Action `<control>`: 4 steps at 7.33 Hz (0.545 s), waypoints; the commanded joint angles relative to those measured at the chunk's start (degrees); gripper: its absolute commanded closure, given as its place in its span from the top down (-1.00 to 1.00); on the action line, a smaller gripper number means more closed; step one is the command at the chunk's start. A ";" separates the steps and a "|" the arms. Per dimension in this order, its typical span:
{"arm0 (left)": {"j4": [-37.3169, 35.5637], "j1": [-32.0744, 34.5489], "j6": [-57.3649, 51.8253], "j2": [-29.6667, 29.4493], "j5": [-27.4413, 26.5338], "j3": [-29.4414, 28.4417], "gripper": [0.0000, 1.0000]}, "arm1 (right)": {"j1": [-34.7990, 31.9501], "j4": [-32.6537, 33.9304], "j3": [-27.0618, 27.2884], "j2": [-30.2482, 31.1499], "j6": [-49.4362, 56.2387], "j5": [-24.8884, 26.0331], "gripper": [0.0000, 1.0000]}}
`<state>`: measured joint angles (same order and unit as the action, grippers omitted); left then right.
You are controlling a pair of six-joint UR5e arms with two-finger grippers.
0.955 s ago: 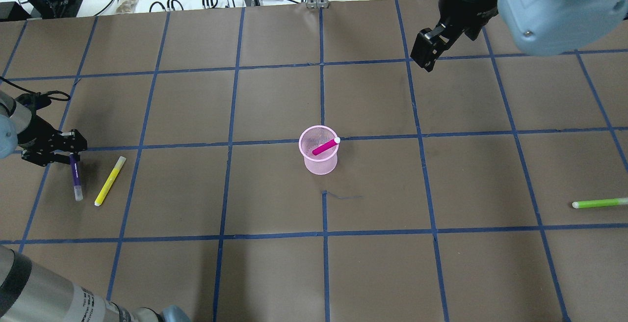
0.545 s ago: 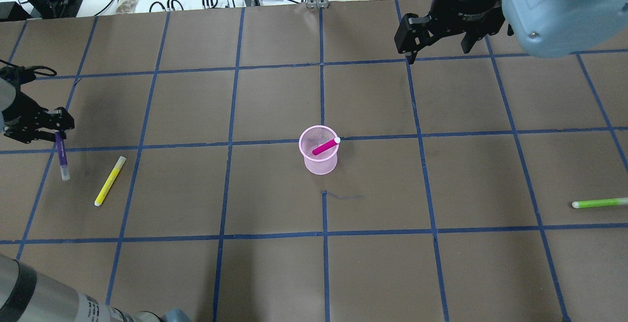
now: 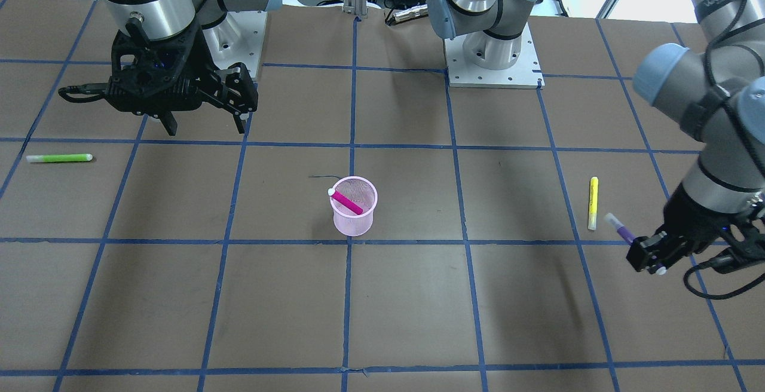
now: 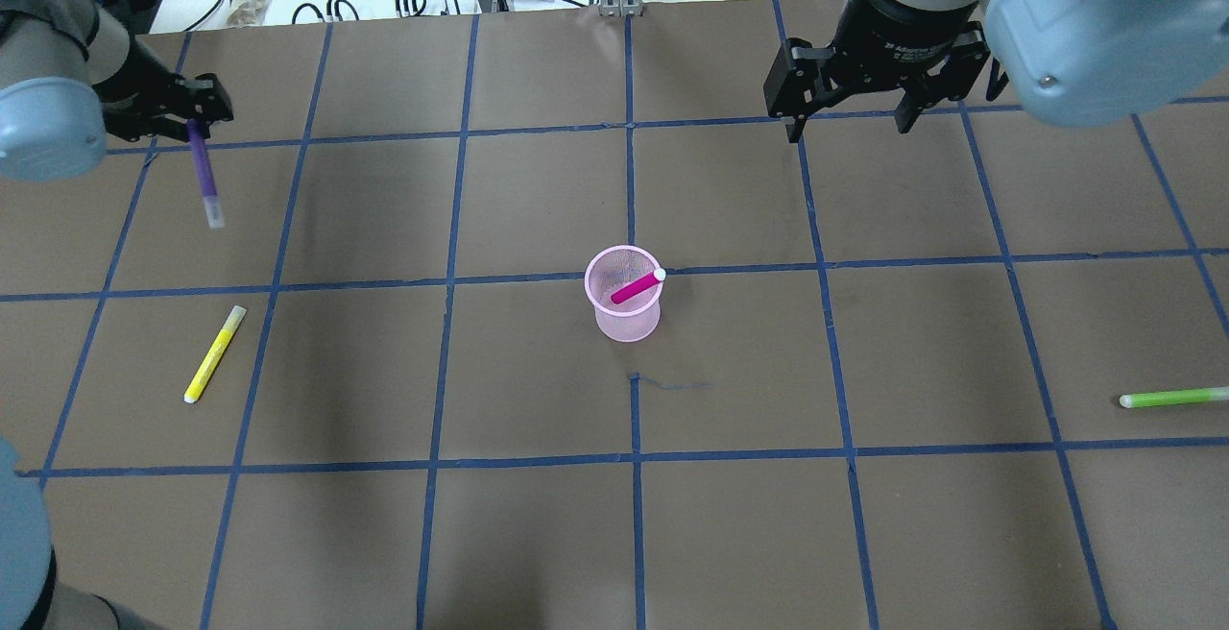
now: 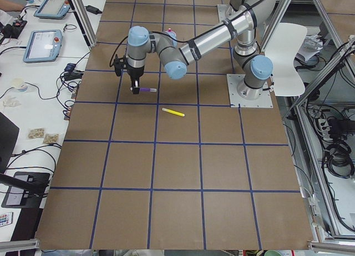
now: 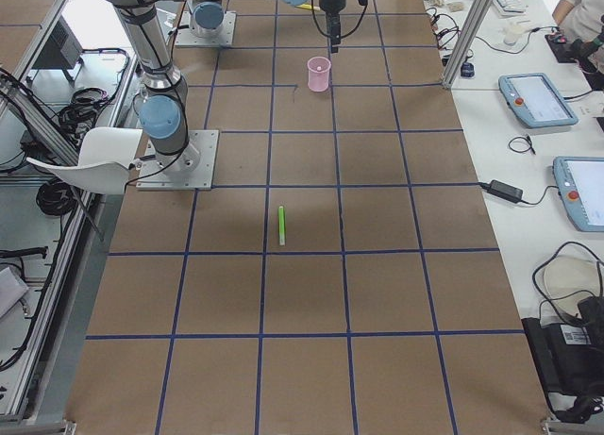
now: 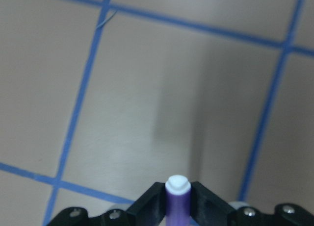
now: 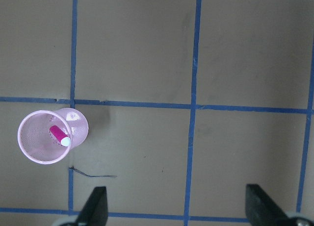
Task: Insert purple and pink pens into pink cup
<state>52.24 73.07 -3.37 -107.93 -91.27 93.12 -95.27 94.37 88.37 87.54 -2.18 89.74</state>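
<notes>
I will let go of the purple pen, now held well away from the cup, with my left gripper inside the pink cup (image 3: 364, 199), next to the leaning pink pen.
The pink mesh cup (image 4: 626, 321) stands upright at the table's middle with the pink pen (image 4: 636, 287) leaning inside it. Both also show in the front view, cup (image 3: 354, 220) and pen (image 3: 346, 202), and in the right wrist view, cup (image 8: 34, 150) and pen (image 8: 60, 135). My left gripper (image 4: 192, 118) is shut on the purple pen (image 4: 204, 174) and holds it in the air at the far left, well away from the cup. The pen also shows in the left wrist view (image 7: 177, 202). My right gripper (image 4: 850, 129) is open and empty, high above the table to the cup's far right.
A yellow pen (image 4: 215, 354) lies on the table at the left, below and nearer than my left gripper. A green pen (image 4: 1171, 398) lies near the right edge. Cables and boxes sit beyond the table's far edge.
My left gripper has risen and moved toward the far side with the purple pen in it. My right gripper has turned and shifted slightly left, still open.
</notes>
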 commanded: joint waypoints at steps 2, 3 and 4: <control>-5.04 20.56 19.84 0.96 -7.50 0.75 -1.00 | 0.08 -2.61 0.14 0.17 0.07 -0.01 1.00; -4.96 25.84 28.59 -0.08 -7.69 0.84 -1.00 | 0.00 -2.61 0.14 0.18 0.24 -0.09 1.00; -4.96 29.55 33.64 -0.61 -7.78 0.92 -1.00 | 0.00 -2.01 0.22 0.18 0.42 -0.27 1.00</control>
<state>47.42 96.74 22.26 -107.78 -98.45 93.92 -95.25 91.93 88.53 87.69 -1.98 89.65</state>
